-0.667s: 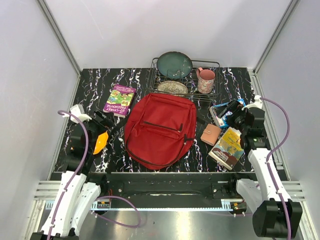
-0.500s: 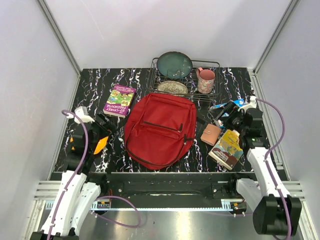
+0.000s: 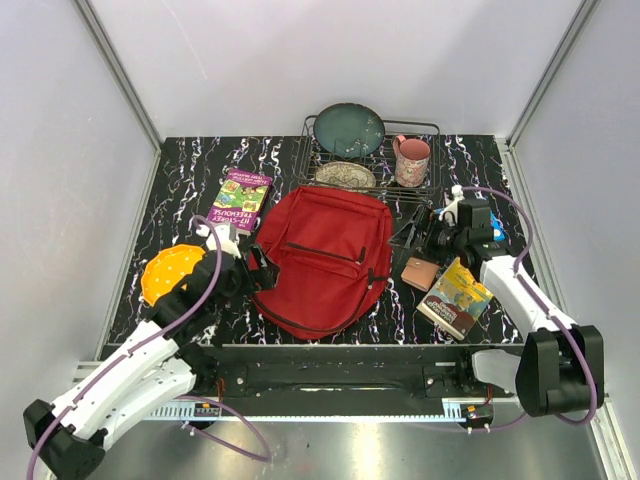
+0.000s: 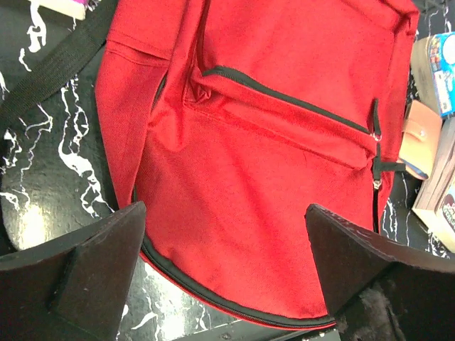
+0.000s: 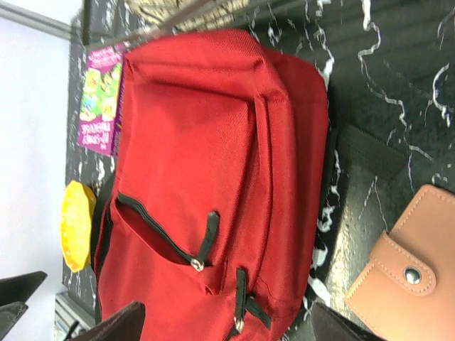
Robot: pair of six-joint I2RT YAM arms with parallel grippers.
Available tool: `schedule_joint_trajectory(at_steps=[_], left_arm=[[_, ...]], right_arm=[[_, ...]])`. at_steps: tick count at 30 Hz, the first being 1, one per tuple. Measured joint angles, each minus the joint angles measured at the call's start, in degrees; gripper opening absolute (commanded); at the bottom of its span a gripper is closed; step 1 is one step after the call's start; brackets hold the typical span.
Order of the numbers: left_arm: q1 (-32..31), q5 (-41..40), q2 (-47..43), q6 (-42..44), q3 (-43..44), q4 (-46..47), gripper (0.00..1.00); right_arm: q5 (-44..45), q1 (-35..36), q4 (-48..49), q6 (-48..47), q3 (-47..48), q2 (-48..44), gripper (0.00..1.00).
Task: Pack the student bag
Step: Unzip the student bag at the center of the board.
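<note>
The robot's left gripper will grab the edge zipper's pull tab [image 3: 371, 275] [image 4: 377, 168] on the red backpack, beside the short black strap near the brown wallet.
The student bag [image 3: 320, 262] is a red backpack with black zippers, lying flat at the table's middle with its front pocket up. My left gripper [image 3: 262, 272] is open at the bag's lower left edge. In the left wrist view its two fingers [image 4: 78, 273] straddle the bag's bottom hem [image 4: 234, 234], empty. My right gripper [image 3: 411, 236] is open and empty just off the bag's right side. The right wrist view looks across the bag [image 5: 213, 163] and its zipper pulls [image 5: 206, 238].
A purple book [image 3: 240, 199] lies at the back left and a yellow disc [image 3: 172, 272] at the left. A brown wallet [image 3: 421, 272] and a picture book [image 3: 456, 297] lie right of the bag. Behind stands a wire rack [image 3: 432, 128] with a teal plate [image 3: 348, 128] and a pink mug [image 3: 411, 160].
Both arms have swung inward to the bag. The left gripper moved right to its lower left edge, uncovering the yellow disc. The right gripper moved left to its right side.
</note>
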Motion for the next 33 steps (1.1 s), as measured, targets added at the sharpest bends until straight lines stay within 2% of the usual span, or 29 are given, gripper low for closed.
schedule_joint_trajectory(at_steps=[3,10,20,25,28,30,33], left_arm=[[-4.7,-4.0,0.9,-2.2,0.0,-1.0,0.99],[-7.4,-8.2,2.4,-4.5,0.0,-1.5,0.99],[-7.9,-7.5,6.0,-4.4,-0.2,-0.6,0.99],[-9.2,-5.6,6.0,-4.3,-0.2,0.7,0.99],[-11.4,-4.5,7.1,-3.8,-0.1,1.7,0.99],[-13.9,-4.3,8.9,-3.3,0.6,1.8,0.99],[-18.5,-4.5,12.2,-2.3,2.7,1.7,0.99]], right_arm=[[0.9,1.7,-0.4,0.3,0.0,1.8,1.0],[2.5,4.2,-1.1,1.7,0.4,5.3,0.94],[2.5,6.2,0.5,2.4,3.9,17.1,0.9],[2.4,6.4,3.3,2.6,4.3,21.8,0.82],[2.4,6.4,5.7,3.2,4.9,25.2,0.69],[2.1,6.6,7.2,3.7,4.9,26.9,0.49],[1.8,7.0,9.2,4.6,4.9,28.7,0.28]])
